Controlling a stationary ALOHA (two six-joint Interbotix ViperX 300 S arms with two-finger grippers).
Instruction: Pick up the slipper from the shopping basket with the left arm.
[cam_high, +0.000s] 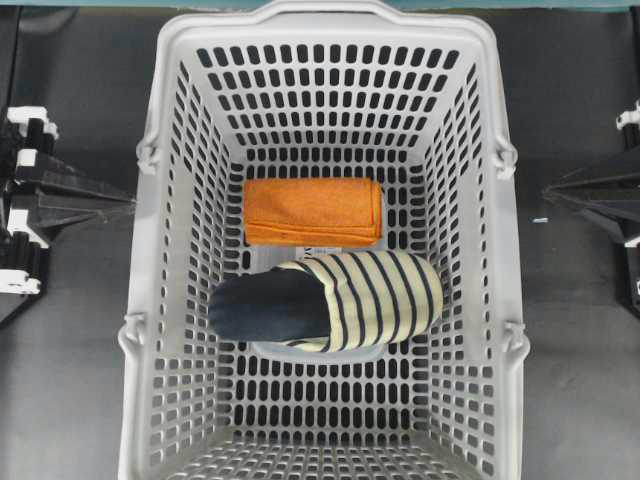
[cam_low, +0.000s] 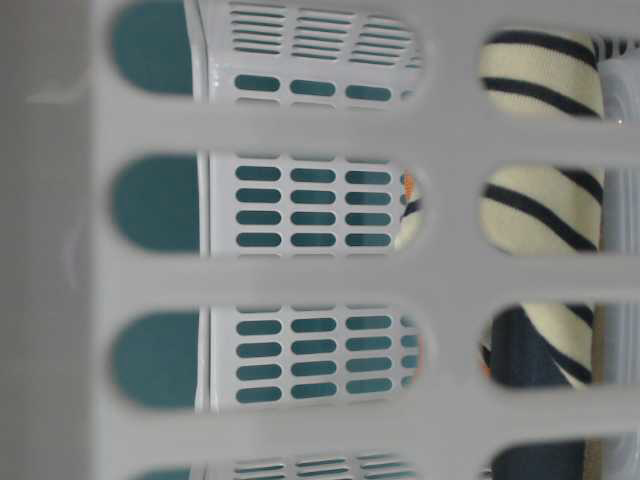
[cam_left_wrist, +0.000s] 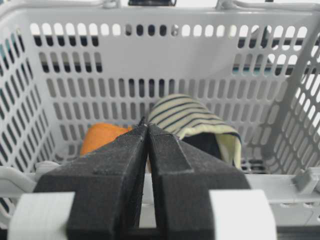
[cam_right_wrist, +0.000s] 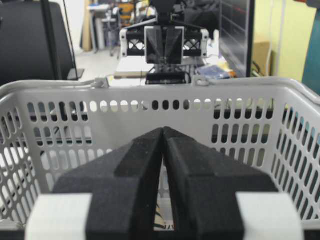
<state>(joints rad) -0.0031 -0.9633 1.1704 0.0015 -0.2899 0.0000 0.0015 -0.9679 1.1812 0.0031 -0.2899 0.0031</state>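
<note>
Next, my left gripper closes over the slipper's striped top (cam_high: 341, 297) (cam_left_wrist: 201, 123), near the slipper's opening where the dark navy insole starts.
The slipper (cam_high: 330, 300), cream-yellow with navy stripes and a dark navy insole, lies sole down on a clear plastic box in the light-grey shopping basket (cam_high: 160, 250), toe towards the right. My left gripper (cam_high: 128, 203) is shut and empty outside the basket's left wall. In the left wrist view its tips (cam_left_wrist: 146, 125) meet just outside the near rim, with the slipper (cam_left_wrist: 190, 117) beyond them. My right gripper (cam_high: 548, 192) is shut and empty outside the right wall; its tips (cam_right_wrist: 163, 130) meet in front of the basket's rim (cam_right_wrist: 150, 87).
A folded orange cloth (cam_high: 312, 210) lies on the basket floor just behind the slipper, touching it; it also shows in the left wrist view (cam_left_wrist: 102, 137). The table-level view looks through the basket's slots at the slipper (cam_low: 540, 200). Dark table surrounds the basket.
</note>
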